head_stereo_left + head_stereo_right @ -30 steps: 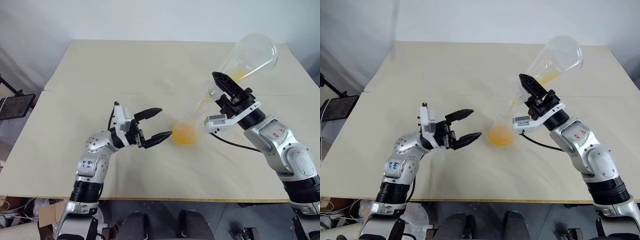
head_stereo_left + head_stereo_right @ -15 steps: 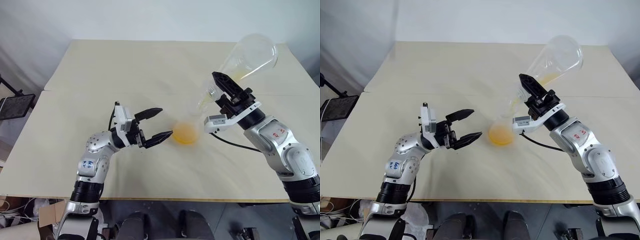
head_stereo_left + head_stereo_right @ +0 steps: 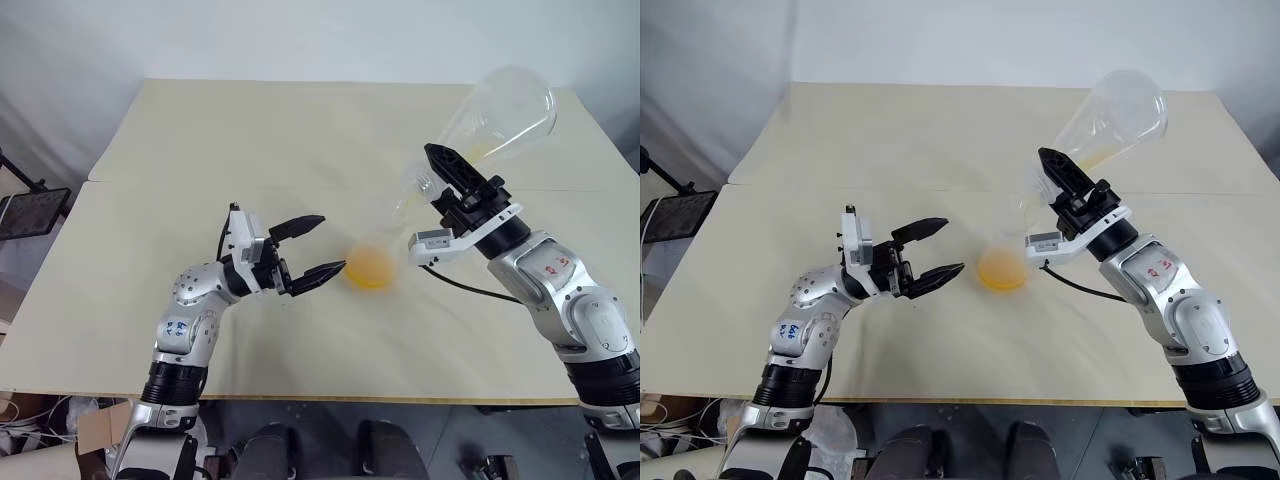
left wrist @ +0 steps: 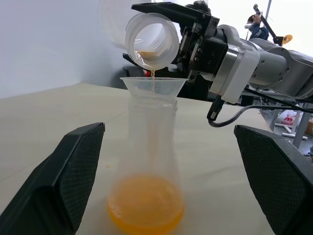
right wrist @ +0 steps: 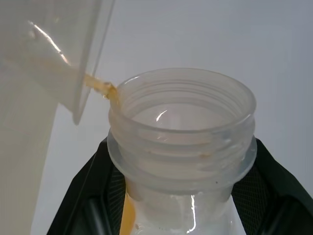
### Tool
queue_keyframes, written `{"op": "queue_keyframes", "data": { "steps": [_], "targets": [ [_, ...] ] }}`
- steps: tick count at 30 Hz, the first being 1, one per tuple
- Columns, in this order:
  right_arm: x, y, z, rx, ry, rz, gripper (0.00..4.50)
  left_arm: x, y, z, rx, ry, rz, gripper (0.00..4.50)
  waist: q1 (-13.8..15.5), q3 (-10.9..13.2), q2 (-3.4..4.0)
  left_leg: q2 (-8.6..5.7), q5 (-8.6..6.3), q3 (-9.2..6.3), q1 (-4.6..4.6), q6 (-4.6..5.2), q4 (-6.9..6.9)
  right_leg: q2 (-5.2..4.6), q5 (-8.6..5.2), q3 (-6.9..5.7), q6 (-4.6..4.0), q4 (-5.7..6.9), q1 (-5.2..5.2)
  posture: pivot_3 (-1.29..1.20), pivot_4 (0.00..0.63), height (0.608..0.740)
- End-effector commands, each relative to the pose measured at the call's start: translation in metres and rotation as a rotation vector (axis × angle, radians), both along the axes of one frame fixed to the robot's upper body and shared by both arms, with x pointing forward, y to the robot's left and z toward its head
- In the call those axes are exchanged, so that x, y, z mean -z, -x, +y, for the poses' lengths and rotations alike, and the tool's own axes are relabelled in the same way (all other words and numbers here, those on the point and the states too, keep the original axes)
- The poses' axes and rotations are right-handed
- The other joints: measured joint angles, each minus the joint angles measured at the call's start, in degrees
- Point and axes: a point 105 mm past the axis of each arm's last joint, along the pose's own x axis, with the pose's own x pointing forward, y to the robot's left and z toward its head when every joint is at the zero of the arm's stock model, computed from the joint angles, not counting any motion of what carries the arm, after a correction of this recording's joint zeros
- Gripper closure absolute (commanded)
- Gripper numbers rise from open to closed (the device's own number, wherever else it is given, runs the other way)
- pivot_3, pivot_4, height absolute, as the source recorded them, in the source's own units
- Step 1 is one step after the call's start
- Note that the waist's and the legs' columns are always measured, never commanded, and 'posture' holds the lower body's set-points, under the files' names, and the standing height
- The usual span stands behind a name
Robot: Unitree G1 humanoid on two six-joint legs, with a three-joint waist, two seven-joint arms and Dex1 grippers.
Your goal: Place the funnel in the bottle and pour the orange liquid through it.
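Observation:
The robot's right gripper should release the conical flask, now tipped mouth-down over the funnel, on the table (image 3: 575,284) beneath the silver forearm, level with the bottle.
The bottle (image 3: 372,258) stands mid-table with orange liquid (image 4: 145,208) pooled in its rounded base. The clear funnel (image 4: 154,84) sits in its neck. My right gripper (image 3: 437,178) is shut on the neck of a big clear conical flask (image 3: 505,105), tipped mouth-down over the funnel. A thin orange trickle (image 5: 105,90) runs off the flask's lip, and a little liquid remains inside (image 3: 478,150). My left gripper (image 3: 328,244) is open just left of the bottle, and its fingers (image 4: 63,181) stand to either side without touching it.
The pale table (image 3: 200,150) has a seam across its middle and its front edge lies close below the arms. A dark stand (image 3: 30,212) sits off the table's left side. A black cable (image 3: 470,288) hangs from my right wrist.
The orange remainder in the flask has shrunk a little and the stream has thinned. Neither arm has moved.

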Motion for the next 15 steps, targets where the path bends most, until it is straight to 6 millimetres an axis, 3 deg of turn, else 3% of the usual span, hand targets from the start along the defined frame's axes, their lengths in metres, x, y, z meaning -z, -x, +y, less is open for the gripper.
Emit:
{"op": "queue_keyframes", "data": {
  "steps": [1, 15],
  "targets": [
    [-0.0198, 0.0062, -0.0017, -0.002, -0.029, -0.087, 2.05, -0.0093, 0.0034, -0.0022, 0.01, 0.015, -0.049, 0.0, 0.0, 0.0, 0.0, 0.0, 0.0, 0.0, 0.0, 0.0, 0.0, 0.0, 0.0, 0.0, 0.0, 0.0, 0.0, 0.0, 0.15, 0.74],
    [-0.022, 0.0084, 0.0029, -0.015, -0.051, -0.111, 2.05, -0.0095, 0.0023, -0.0013, -0.001, 0.02, -0.048, 0.0, -0.02, 0.0, 0.0, 0.0, 0.0, 0.0, 0.0, 0.0, 0.0, 0.0, 0.0, 0.0, 0.0, 0.0, 0.0, 0.0, 0.15, 0.74]
  ]
}}
